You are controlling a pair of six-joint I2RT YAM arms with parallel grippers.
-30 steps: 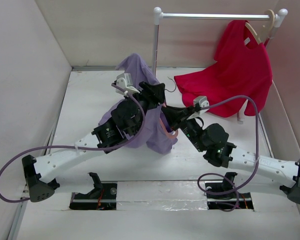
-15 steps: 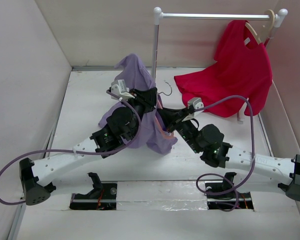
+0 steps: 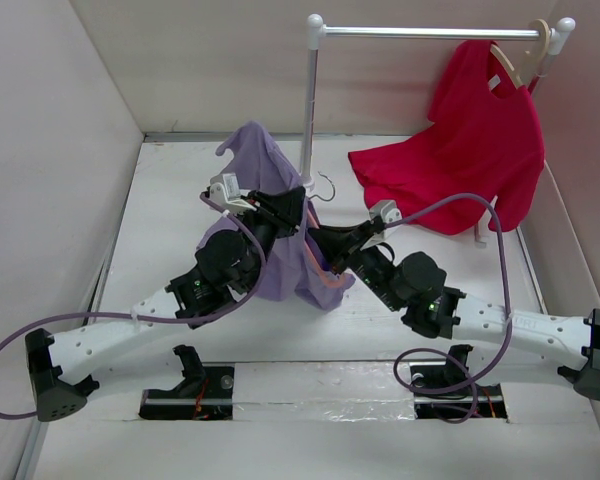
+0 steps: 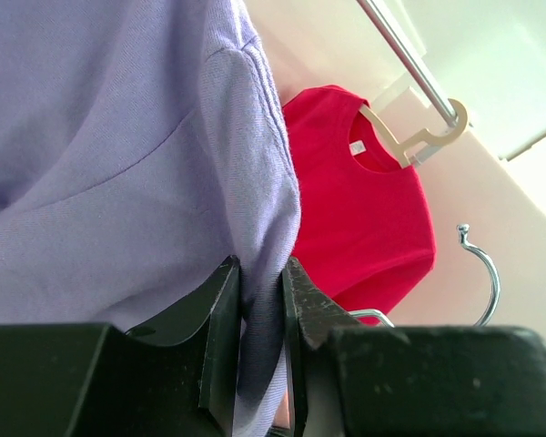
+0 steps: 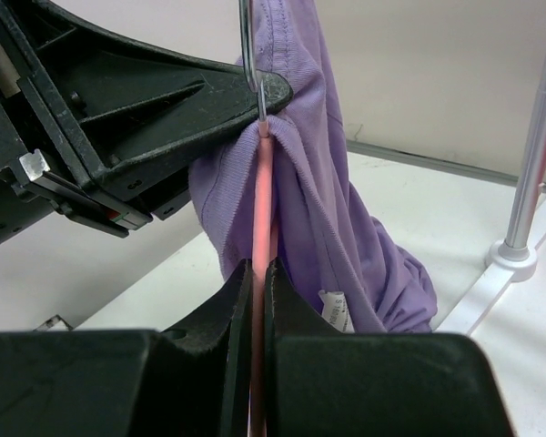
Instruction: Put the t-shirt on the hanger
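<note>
I can see the hanger's pink end sticking out of the t-shirt's collar, so I should leave the hanger to my left gripper and take the collar's loose edge (image 5: 364, 305) with my right gripper.
The lavender t-shirt (image 3: 263, 160) hangs bunched between the two arms, with its lower folds (image 3: 280, 275) resting on the table. My left gripper (image 3: 292, 208) is shut on a fold of the t-shirt (image 4: 260, 300), and fabric fills most of the left wrist view. My right gripper (image 5: 259, 273) is shut on the thin salmon-pink hanger (image 5: 264, 191), held edge-on and upright. The t-shirt (image 5: 323, 182) drapes around the hanger's neck just below the silver hook (image 5: 246, 55). From above, the hook (image 3: 326, 186) pokes out beside the shirt and a pink edge (image 3: 332, 277) shows near my right gripper (image 3: 320, 242).
A metal clothes rail (image 3: 420, 32) stands at the back on a pole (image 3: 308, 110) close behind the shirt. A bright red shirt (image 3: 470, 150) hangs from it on a beige hanger (image 3: 515, 60) at the right. White walls enclose the table on the left and back.
My left gripper has shut on the t-shirt's fabric. Both grippers have shifted left and towards the front, carrying shirt and hanger with them.
</note>
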